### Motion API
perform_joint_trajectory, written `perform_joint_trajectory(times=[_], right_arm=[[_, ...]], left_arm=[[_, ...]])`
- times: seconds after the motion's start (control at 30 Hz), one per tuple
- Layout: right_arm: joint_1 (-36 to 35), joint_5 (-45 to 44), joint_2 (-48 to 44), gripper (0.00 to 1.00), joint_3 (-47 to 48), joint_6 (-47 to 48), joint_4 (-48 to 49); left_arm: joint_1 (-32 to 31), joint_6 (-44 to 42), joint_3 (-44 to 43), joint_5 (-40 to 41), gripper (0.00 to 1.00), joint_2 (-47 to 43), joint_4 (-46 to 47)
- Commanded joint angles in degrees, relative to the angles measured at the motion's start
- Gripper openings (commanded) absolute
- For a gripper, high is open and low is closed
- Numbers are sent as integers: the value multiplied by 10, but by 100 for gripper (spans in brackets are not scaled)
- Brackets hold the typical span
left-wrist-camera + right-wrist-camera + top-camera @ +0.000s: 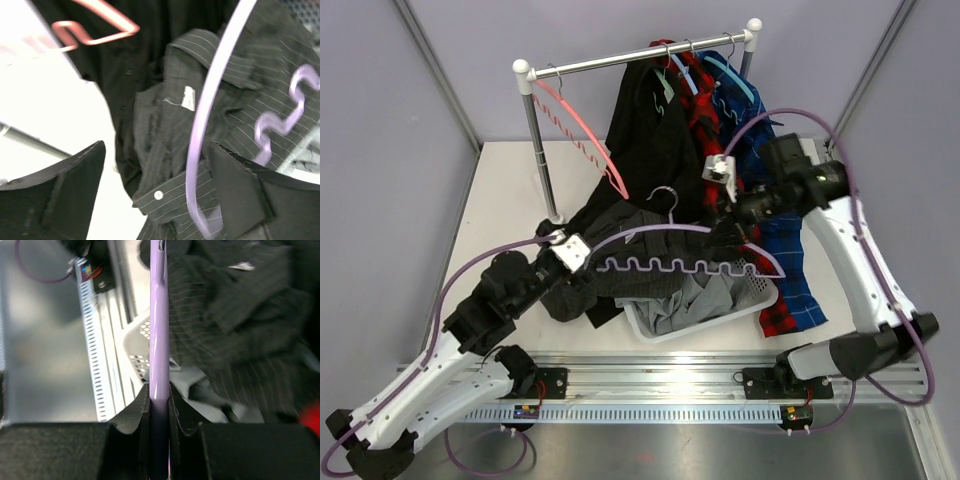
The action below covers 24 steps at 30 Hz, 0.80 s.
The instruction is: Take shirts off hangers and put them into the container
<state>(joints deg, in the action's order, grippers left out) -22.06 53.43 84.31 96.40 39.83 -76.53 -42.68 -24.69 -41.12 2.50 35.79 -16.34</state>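
Note:
Next, the lavender hanger needs to go on the rack, and only then should I lower my left gripper to the pinstriped shirt and close it on the cloth (607, 276) (179, 142) just under its white label.
My right gripper (732, 236) (159, 405) is shut on the purple hanger (660, 265) (159, 315), holding it over the white container (757, 285). A dark pinstriped shirt (630, 235) (170, 150) lies draped from the container's left rim onto the table. A grey shirt (705, 295) lies in the container. My left gripper (588, 265) (155, 185) stands open over the pinstriped cuff, with the hanger's arm (210, 100) passing near its right finger. A black shirt (645, 130), a red plaid (700, 95) and a blue plaid (785, 250) hang from the rail.
The white-and-steel rail (640, 57) crosses the back of the table on a post (542, 160). An empty pink hanger (582, 135) (95, 25) hangs at its left end. The slotted base rail (650, 395) (92, 340) runs along the near edge.

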Motion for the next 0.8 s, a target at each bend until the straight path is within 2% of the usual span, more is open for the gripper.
perform_joint_trajectory(times=[0.0,0.1,0.17,0.4,0.6,0.77], right_arm=[[50,-45,-84,0,1,-74,16],[63,-81,-107,0,4,-103,49],[65,-114,-113,0,10,-107,59],[66,-151,-102,0,64,-59,-3],[69,-234,-129,0,54,-104,55],[69,-239,-123,0,61,-136,85]], left_arm=[[0,38,-25,72,94,-51,18],[0,53,-19,92,99,-91,-7],[0,67,-14,97,99,-107,-27],[0,103,-3,107,99,-169,-73],[0,119,10,108,99,-192,-78],[0,140,26,108,99,-192,-69]])
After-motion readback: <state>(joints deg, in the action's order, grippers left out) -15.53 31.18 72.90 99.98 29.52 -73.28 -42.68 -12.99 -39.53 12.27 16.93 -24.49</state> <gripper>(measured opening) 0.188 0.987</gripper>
